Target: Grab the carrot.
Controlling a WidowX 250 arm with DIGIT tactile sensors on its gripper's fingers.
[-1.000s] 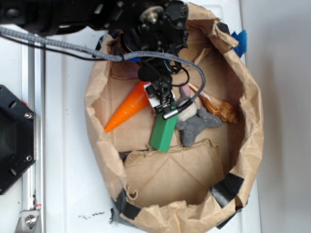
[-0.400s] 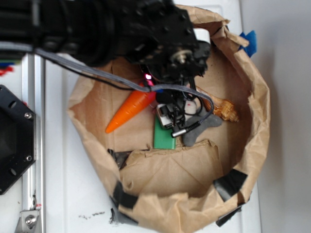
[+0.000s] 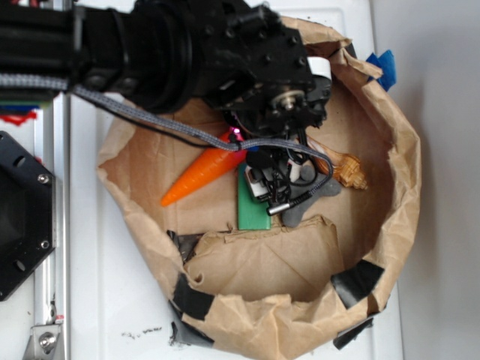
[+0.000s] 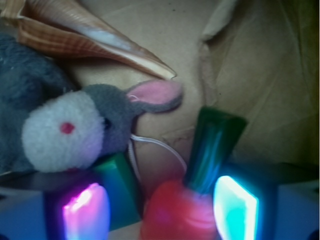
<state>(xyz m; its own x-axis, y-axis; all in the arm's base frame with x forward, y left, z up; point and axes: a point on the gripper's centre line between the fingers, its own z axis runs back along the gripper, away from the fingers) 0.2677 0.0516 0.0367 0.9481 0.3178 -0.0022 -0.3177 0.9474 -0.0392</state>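
Note:
The green block's end is inside my gripper by the carrot's rounded top; next I open, shift toward its tip, grip the carrot's orange body (image 3: 204,174).
The orange carrot (image 3: 201,174) lies slantwise on the floor of a paper bag, tip toward the lower left. Its thick end runs under my gripper (image 3: 251,166), which the black arm mostly hides in the exterior view. Seen from the wrist, the carrot's top (image 4: 175,217) and dark-green stem (image 4: 212,150) sit between my two lit fingers, the pink one (image 4: 85,212) left and the cyan one (image 4: 235,205) right. My gripper (image 4: 160,210) is open around that end: the cyan side is close to the carrot, and a gap shows on the pink side.
A green block (image 3: 253,206) lies right beside the carrot, behind the pink finger (image 4: 117,190). A grey plush animal (image 4: 65,130) and a brown striped seashell (image 4: 85,30) lie just beyond. The crumpled paper bag wall (image 3: 409,187) rings everything; a black rail mount (image 3: 22,217) stands at left.
The arm has swung right and lower into the bag, and the gripper now straddles the carrot's thick end. The bag's left wall has been pushed outward.

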